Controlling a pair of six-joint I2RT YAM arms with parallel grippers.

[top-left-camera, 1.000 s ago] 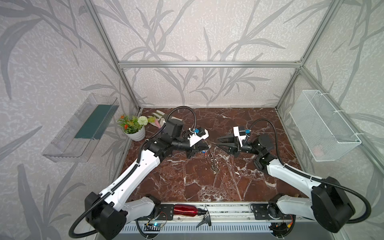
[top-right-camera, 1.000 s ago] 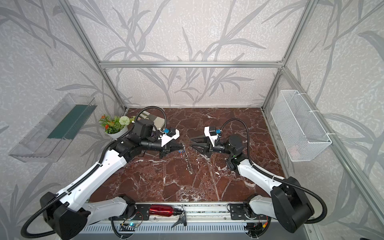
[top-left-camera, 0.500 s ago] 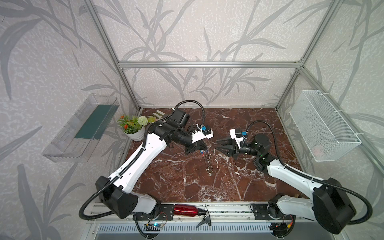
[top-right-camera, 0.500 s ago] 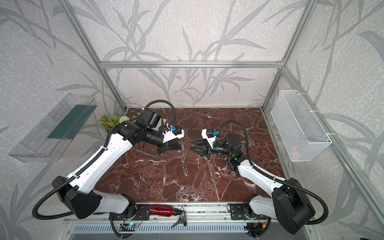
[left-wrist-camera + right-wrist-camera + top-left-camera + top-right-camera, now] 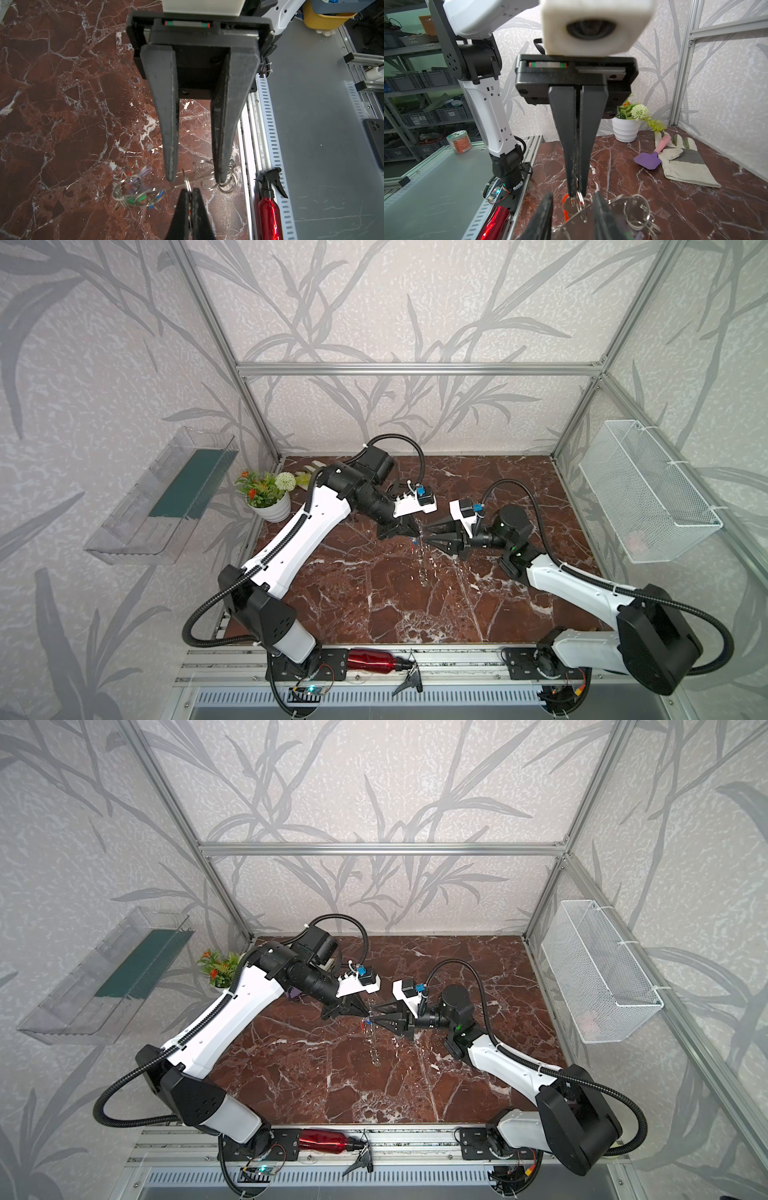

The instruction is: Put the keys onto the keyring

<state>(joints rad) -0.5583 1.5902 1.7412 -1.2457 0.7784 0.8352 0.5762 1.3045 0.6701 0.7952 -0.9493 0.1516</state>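
The split ring is held up by my left gripper above the red-orange key, so next my right gripper pinches the ring before my left gripper takes it lower down (image 5: 584,217).
My left gripper (image 5: 189,192) is shut on a split ring of the keyring (image 5: 577,226), a flat grey plate that hangs from that ring above the marble floor (image 5: 422,568). A red-orange key (image 5: 565,207) hangs at the same pinched ring. A tangle of rings with green, blue and pink-tagged keys (image 5: 135,193) sits at the plate's far end. My right gripper (image 5: 572,196) faces the left one tip to tip. It is open, its fingertips (image 5: 171,178) either side of the pinched ring and close to the plate's face. In both top views the two grippers meet mid-table (image 5: 419,533) (image 5: 370,1015).
A white flower pot (image 5: 270,506), a work glove (image 5: 683,160) and a purple trowel (image 5: 648,160) lie at the back left. A red spray bottle (image 5: 374,659) lies on the front rail. A wire basket (image 5: 648,493) hangs on the right wall and a clear shelf (image 5: 166,497) on the left wall.
My left arm's elbow has swung up and inward and its wrist has turned, while its fingertips stayed at the ring. The right gripper has edged a little closer. The keyring still hangs between them.
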